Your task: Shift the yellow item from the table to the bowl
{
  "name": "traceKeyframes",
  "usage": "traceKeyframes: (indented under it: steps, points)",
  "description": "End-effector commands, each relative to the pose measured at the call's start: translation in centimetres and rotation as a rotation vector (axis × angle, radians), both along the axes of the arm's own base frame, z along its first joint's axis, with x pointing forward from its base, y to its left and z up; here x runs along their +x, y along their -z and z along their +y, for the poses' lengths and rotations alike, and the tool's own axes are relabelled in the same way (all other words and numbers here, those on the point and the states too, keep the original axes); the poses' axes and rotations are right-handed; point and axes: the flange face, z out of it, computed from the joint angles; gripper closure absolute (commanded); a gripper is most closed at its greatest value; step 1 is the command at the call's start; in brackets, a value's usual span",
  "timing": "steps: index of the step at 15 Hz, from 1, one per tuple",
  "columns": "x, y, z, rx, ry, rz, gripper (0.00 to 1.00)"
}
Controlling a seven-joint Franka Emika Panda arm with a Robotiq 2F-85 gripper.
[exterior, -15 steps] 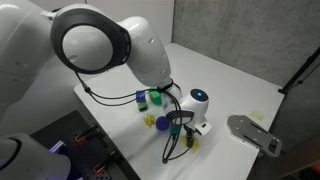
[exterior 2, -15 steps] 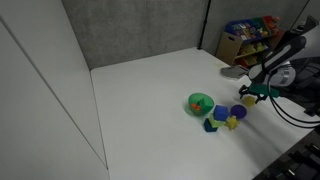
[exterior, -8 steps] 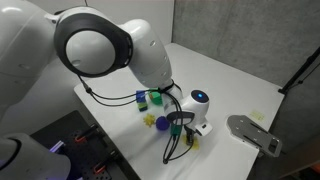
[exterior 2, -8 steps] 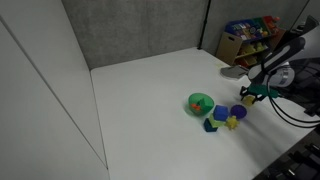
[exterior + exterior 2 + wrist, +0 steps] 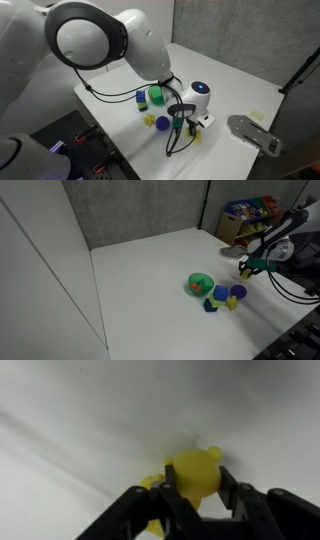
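Note:
The robot's gripper should release the yellow item inside the green bowl (image 5: 159, 91), toward the rim that faces away from the purple piece.
In the wrist view my gripper (image 5: 197, 475) is shut on the yellow item (image 5: 190, 464), a rounded toy that fills the gap between the two black fingers (image 5: 228, 482), just above the white table (image 5: 70, 420). In an exterior view the gripper (image 5: 186, 124) hangs low over the table, well in from its near edge, with a bit of yellow (image 5: 193, 137) showing below it. The green bowl (image 5: 157, 97) stands a short way off among the other toys, and it also shows in an exterior view from the far side as the bowl (image 5: 200, 283), away from the gripper (image 5: 243, 271).
A blue block (image 5: 141, 97), a second yellow piece (image 5: 150, 121) and a purple piece (image 5: 163, 124) lie between bowl and gripper. Black cables (image 5: 175, 145) loop down from the wrist. A grey stand (image 5: 255, 133) sits beyond the table edge. Shelves with goods (image 5: 245, 220) stand behind.
The jaws have closed from open onto the yellow item. The wrist has risen slightly in both exterior views.

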Motion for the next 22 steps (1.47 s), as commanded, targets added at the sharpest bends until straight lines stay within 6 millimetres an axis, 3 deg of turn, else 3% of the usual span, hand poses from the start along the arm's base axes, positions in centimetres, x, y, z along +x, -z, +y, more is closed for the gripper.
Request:
traceKeyframes:
  steps: [1, 6, 10, 16, 22]
  points:
    - [1.4, -5.0, 2.3, -0.021, -0.063, -0.042, 0.81]
    - [4.0, -10.5, 7.3, -0.053, -0.172, -0.105, 0.81]
    - [5.7, -12.9, 12.3, -0.064, -0.286, -0.141, 0.81]
    - [7.0, -13.0, 20.2, -0.059, -0.464, -0.139, 0.81]
    - [7.4, -12.0, 25.6, -0.01, -0.583, -0.14, 0.81]
